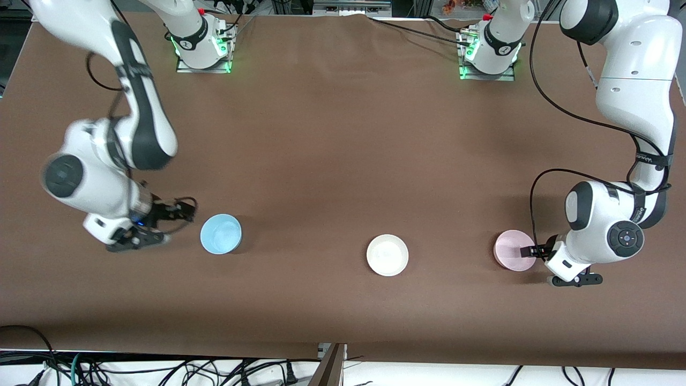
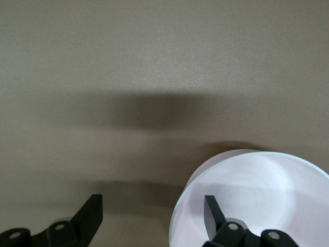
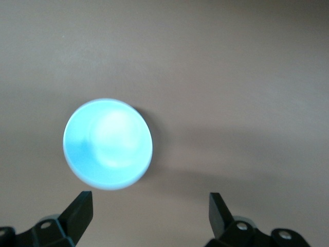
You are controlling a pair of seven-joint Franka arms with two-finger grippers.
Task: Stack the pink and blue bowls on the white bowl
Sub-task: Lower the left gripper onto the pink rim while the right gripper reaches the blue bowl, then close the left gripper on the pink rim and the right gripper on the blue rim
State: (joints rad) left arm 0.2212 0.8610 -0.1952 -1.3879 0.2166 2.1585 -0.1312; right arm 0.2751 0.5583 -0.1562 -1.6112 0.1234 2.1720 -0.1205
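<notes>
The next place for my right gripper is the blue bowl's rim (image 1: 204, 225) (image 3: 149, 158), on the side closest to that gripper. I need to move it there and close it.
The light blue bowl (image 1: 221, 234) sits on the brown table toward the right arm's end. The white bowl (image 1: 387, 255) sits alone mid-table. The pale pink bowl (image 1: 512, 247) sits toward the left arm's end. My left gripper (image 1: 528, 251) is open and low at the pink bowl (image 2: 257, 195). In the left wrist view my left gripper (image 2: 153, 213) has one finger (image 2: 213, 211) over the bowl's inside and the other outside its rim. My right gripper (image 1: 185, 209) is open and empty, just short of the blue bowl (image 3: 108, 144). In the right wrist view my right gripper (image 3: 149, 208) has only bare table between its fingers.
The two arm bases (image 1: 202, 48) (image 1: 490, 53) stand along the table edge farthest from the front camera. Cables (image 1: 161, 370) lie below the table's front edge (image 1: 343, 348). Bare brown cloth separates the three bowls.
</notes>
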